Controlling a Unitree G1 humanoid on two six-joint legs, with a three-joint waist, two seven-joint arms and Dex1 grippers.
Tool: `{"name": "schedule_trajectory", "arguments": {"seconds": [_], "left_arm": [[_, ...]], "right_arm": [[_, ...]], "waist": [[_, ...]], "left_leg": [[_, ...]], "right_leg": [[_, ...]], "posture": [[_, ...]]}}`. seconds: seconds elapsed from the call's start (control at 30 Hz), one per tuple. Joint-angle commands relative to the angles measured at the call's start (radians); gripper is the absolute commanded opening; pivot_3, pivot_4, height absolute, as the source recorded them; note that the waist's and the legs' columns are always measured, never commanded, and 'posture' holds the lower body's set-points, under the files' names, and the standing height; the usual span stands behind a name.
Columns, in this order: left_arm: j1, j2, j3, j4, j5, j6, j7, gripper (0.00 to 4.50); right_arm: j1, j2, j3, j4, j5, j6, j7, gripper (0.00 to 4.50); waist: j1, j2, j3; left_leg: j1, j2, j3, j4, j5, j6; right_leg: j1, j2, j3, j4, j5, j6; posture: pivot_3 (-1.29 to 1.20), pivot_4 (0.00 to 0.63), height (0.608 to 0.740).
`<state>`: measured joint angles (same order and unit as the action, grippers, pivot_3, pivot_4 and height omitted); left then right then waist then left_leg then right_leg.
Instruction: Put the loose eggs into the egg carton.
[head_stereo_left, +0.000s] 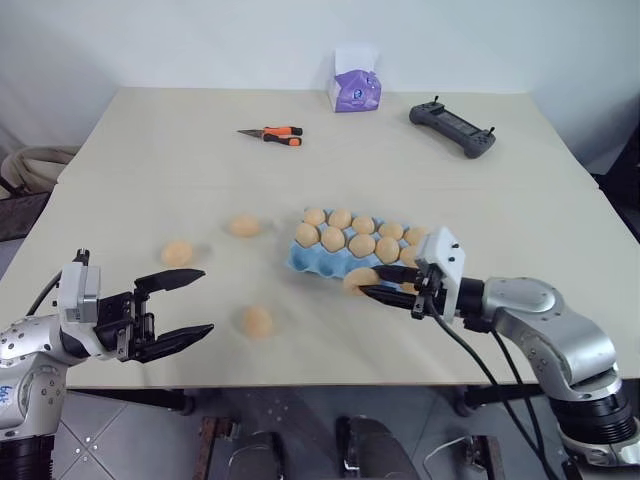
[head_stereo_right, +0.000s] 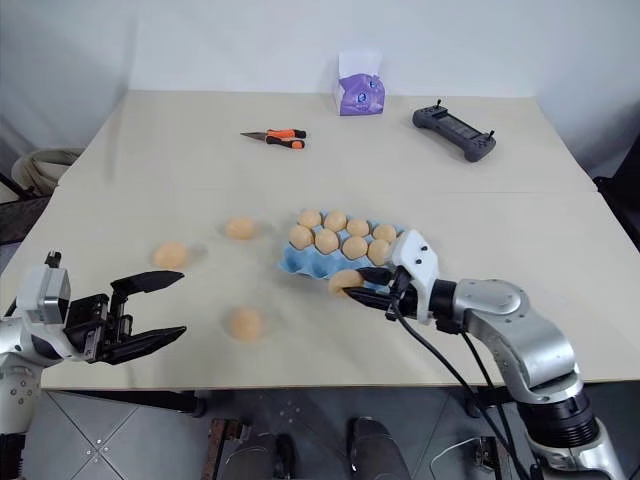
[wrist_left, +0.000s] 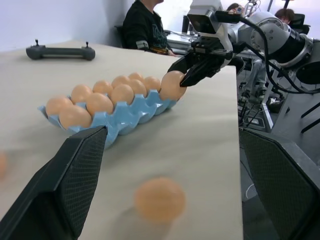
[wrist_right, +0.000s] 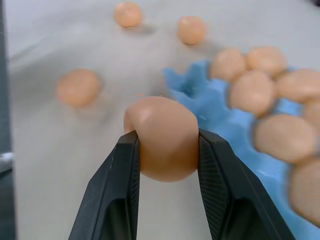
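The fingers of my left gripper need to close around the middle of the loose egg (head_stereo_left: 257, 322) (wrist_left: 160, 199) that is nearest the table's front edge.
The light blue egg carton (head_stereo_left: 299, 257) lies at mid-table with several tan-orange eggs (head_stereo_left: 340, 218) seated in its cups. My right gripper (head_stereo_left: 362, 284) is shut on one egg (wrist_right: 162, 137), held off the table at the carton's near edge. Three loose eggs lie on the table to the carton's left: one (head_stereo_left: 243, 226) beside it, one (head_stereo_left: 177, 253) farther left, one (head_stereo_left: 257, 321) nearest the front edge. My left gripper (head_stereo_left: 205, 300) stands open over the front left of the table, with nothing between its fingers (wrist_left: 75, 185), and the nearest loose egg (wrist_left: 160, 199) lies just beyond them.
At the back of the table stand a purple-and-white tissue box (head_stereo_left: 355, 88), an orange-handled tool (head_stereo_left: 272, 134) and a dark handheld controller (head_stereo_left: 452, 128). A person (wrist_left: 142, 25) sits beyond the table in the left wrist view. The table's front edge (head_stereo_left: 330, 383) runs just below both grippers.
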<state>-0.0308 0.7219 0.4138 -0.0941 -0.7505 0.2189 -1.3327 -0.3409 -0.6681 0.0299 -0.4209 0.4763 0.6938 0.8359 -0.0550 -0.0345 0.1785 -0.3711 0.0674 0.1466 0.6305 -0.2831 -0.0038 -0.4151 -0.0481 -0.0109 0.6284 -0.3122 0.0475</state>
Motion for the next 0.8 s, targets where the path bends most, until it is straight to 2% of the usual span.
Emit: {"name": "schedule_trajectory", "arguments": {"seconds": [0.03,0.3,0.8], "left_arm": [[-0.028,0.003,-0.001,0.019,-0.002,-0.012,-0.008,4.50],[-0.053,-0.001,-0.013,0.038,0.007,-0.023,-0.010,4.50],[-0.042,-0.003,-0.004,0.014,0.005,-0.028,0.011,4.50]], "right_arm": [[-0.055,-0.038,-0.043,0.082,-0.060,-0.079,-0.010,1.48],[-0.105,-0.046,-0.017,0.264,-0.162,-0.207,-0.004,1.48],[-0.110,0.015,0.033,0.240,-0.149,-0.187,0.030,1.48]], "waist": [[-0.003,0.000,0.000],[-0.002,0.000,0.000],[-0.002,0.001,0.000]], "left_leg": [[0.000,0.000,0.000,0.000,0.001,0.002],[-0.001,0.000,0.001,-0.001,0.001,0.002],[-0.001,0.000,0.001,0.000,0.001,0.002]], "right_leg": [[0.000,0.000,0.000,0.000,0.000,0.000],[-0.001,0.000,0.000,0.000,0.000,0.000],[-0.002,0.001,0.001,0.001,0.000,0.000]], "posture": [[0.00,0.150,0.740],[0.00,0.150,0.740],[0.00,0.150,0.740]]}}
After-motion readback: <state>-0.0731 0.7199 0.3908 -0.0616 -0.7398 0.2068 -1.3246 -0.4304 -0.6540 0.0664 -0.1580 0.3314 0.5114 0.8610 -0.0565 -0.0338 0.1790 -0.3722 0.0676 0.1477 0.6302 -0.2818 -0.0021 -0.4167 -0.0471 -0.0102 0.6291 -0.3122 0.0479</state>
